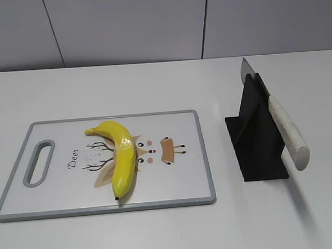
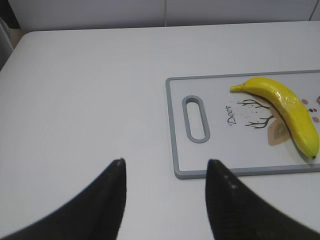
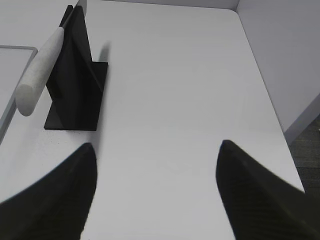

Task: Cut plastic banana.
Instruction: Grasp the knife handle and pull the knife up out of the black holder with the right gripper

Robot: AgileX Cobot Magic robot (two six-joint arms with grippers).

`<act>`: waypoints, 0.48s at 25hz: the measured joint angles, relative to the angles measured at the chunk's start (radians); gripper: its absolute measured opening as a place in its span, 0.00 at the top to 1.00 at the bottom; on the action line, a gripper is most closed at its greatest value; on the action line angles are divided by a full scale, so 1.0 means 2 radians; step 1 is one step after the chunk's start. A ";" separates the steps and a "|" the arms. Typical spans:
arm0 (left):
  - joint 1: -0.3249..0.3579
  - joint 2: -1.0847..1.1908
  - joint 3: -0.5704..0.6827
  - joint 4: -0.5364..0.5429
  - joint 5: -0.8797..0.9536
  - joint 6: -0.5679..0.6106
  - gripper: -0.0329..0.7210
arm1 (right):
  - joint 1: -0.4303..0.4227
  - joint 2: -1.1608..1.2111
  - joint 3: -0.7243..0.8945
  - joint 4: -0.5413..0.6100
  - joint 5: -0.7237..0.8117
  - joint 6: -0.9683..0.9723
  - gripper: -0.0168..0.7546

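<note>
The right gripper I use should next move to the middle of the knife's white handle [image 1: 287, 128] [image 3: 44, 65], above the black stand, and close there.
The plastic banana [image 1: 120, 155] is bright yellow and curved. It lies whole on a white cutting board [image 1: 57, 193] with a grey rim and a deer drawing. It also shows in the left wrist view [image 2: 287, 107]. A knife [image 1: 284, 125] with a white handle rests slanted in a black stand [image 1: 256, 147], right of the board; it also shows in the right wrist view [image 3: 42, 70]. My left gripper [image 2: 165, 162] is open and empty, near the board's handle end. My right gripper [image 3: 156, 145] is open and empty, right of the stand. Neither gripper shows in the exterior view.
The board [image 2: 220, 172] has a grey handle slot [image 2: 196, 119] at its left end. The white table [image 1: 163, 85] meets a grey wall behind. The table's right edge [image 3: 265, 100] drops off beside a grey wall panel.
</note>
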 joint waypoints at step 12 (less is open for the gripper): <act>0.000 0.000 0.000 0.000 0.000 0.000 0.31 | 0.000 0.000 0.000 0.000 0.000 0.000 0.25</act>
